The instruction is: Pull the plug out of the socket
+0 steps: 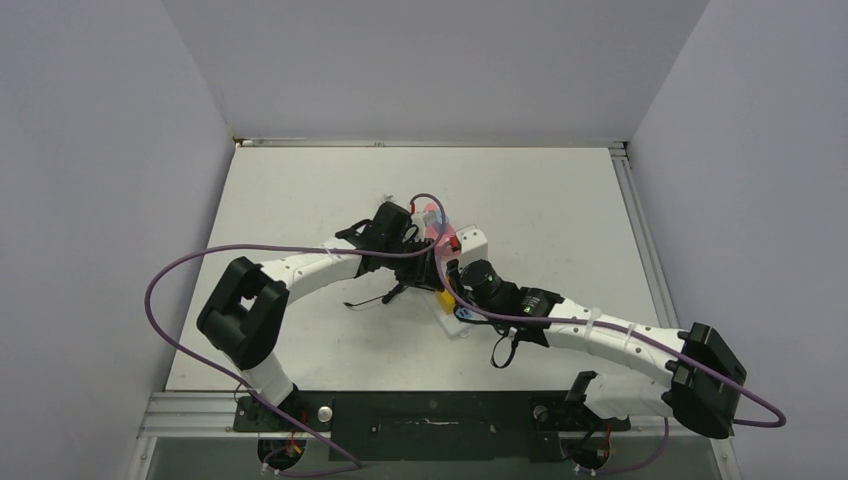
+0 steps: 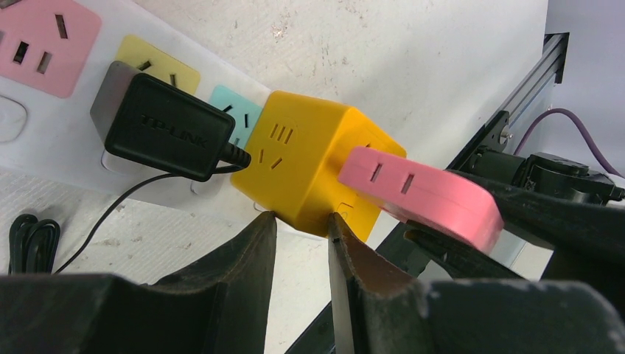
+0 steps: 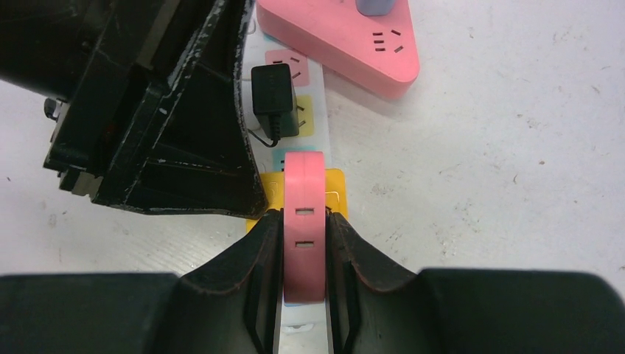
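Note:
Next, I release the pink plug with my right gripper on the bare table [image 1: 498, 287] [image 3: 438, 255] beside the yellow cube, opposite my left gripper.
The socket [image 2: 66, 147] is a long white power strip with pink, yellow and teal outlets; it also shows in the right wrist view [image 3: 324, 140] and the top view [image 1: 470, 243]. A yellow cube adapter [image 2: 309, 162] sits in its end outlet. A flat pink plug [image 2: 420, 193] sticks out of the cube. My right gripper [image 3: 304, 214] is shut on the pink plug [image 3: 304, 243], one finger on each flat side. My left gripper [image 2: 302, 217] has its fingers a little apart, their tips touching the cube's lower edge beside the strip.
A black TP-LINK adapter [image 2: 162, 129] sits in the yellow outlet, its thin black cable [image 2: 29, 240] trailing on the table. A pink triangular power strip [image 3: 346, 37] lies just beyond the socket. Both arms [image 1: 300, 268] crowd round the socket mid-table. A metal rail [image 2: 527, 88] edges the table.

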{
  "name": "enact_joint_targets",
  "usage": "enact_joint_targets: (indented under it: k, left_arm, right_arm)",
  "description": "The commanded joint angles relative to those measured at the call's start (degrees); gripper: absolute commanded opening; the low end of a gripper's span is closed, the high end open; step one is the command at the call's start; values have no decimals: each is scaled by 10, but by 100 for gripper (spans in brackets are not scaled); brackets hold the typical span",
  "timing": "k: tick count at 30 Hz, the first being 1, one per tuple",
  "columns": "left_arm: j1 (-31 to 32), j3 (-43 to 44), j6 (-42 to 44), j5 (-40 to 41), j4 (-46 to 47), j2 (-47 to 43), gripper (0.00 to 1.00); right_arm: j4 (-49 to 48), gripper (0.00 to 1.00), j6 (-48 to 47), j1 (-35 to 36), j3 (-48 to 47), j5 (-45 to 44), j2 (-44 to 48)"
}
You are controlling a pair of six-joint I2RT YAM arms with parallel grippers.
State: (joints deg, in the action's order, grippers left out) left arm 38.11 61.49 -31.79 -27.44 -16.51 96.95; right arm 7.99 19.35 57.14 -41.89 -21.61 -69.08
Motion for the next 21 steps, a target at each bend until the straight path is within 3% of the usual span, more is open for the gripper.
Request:
enact_joint_targets:
  k: [1, 12, 21]
  left_arm:
    - [1, -30, 57, 115, -97, 53, 26]
    - [2, -29, 58, 118, -98, 57, 26]
    - [2, -29, 58, 117, -97, 58, 26]
  right_arm:
    - [-20, 5, 10, -47, -14, 28, 36]
    - [-17, 5, 3, -78, -11, 61, 43]
    - [-18, 5, 1, -35, -20, 24, 31]
